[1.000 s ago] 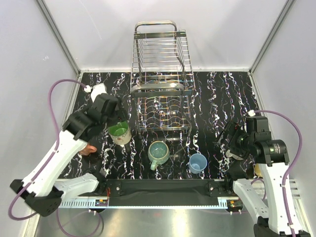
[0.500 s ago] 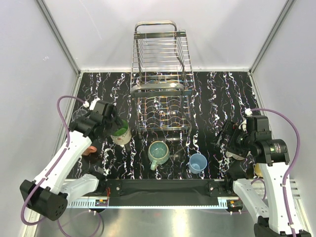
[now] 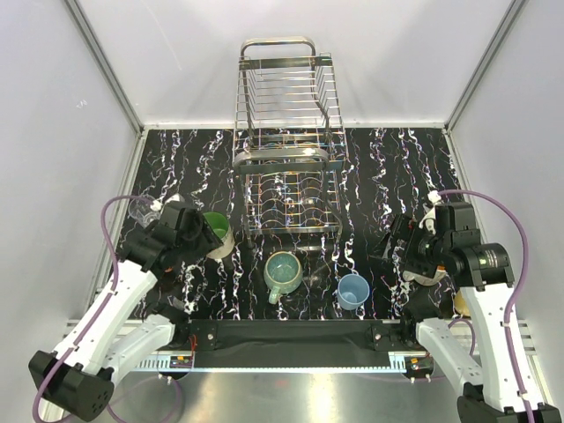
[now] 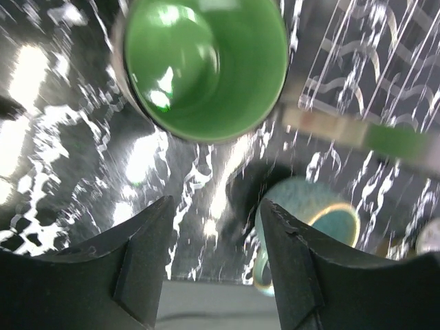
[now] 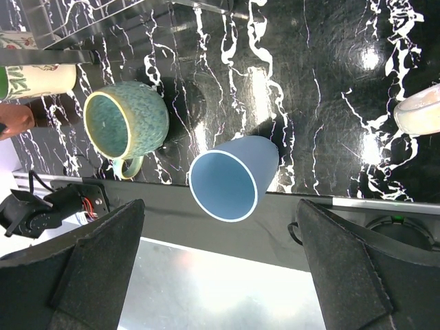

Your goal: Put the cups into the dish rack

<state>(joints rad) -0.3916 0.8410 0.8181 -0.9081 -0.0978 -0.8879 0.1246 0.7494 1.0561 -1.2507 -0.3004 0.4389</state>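
I close my right gripper next on the light blue tumbler's rim (image 3: pixel 368 288) (image 5: pixel 256 195), on the side that faces away from the teal mug.
The chrome wire dish rack (image 3: pixel 286 132) stands at the back middle of the table. A cream mug with a green inside (image 3: pixel 214 233) (image 4: pixel 206 62) sits upright left of the rack's foot. My left gripper (image 3: pixel 196 240) (image 4: pixel 216 234) hovers just beside it, open, with nothing between its fingers. A teal mug (image 3: pixel 283 271) (image 4: pixel 309 220) (image 5: pixel 127 127) and a light blue tumbler (image 3: pixel 352 291) (image 5: pixel 234 177) stand near the front edge. To the right of the tumbler, my right gripper (image 3: pixel 395 247) (image 5: pixel 220 261) hangs wide open above the table.
A clear glass (image 3: pixel 139 210) stands by the left wall. A salmon-pink cup (image 5: pixel 14 117) peeks in at the left edge of the right wrist view. A pale cup (image 5: pixel 419 113) sits under the right arm. Grey walls close in the black marbled table (image 3: pixel 388 167).
The left arm has come down lower beside the green-lined mug, and its jaws have narrowed. The right gripper shifted slightly left. No cup moved.
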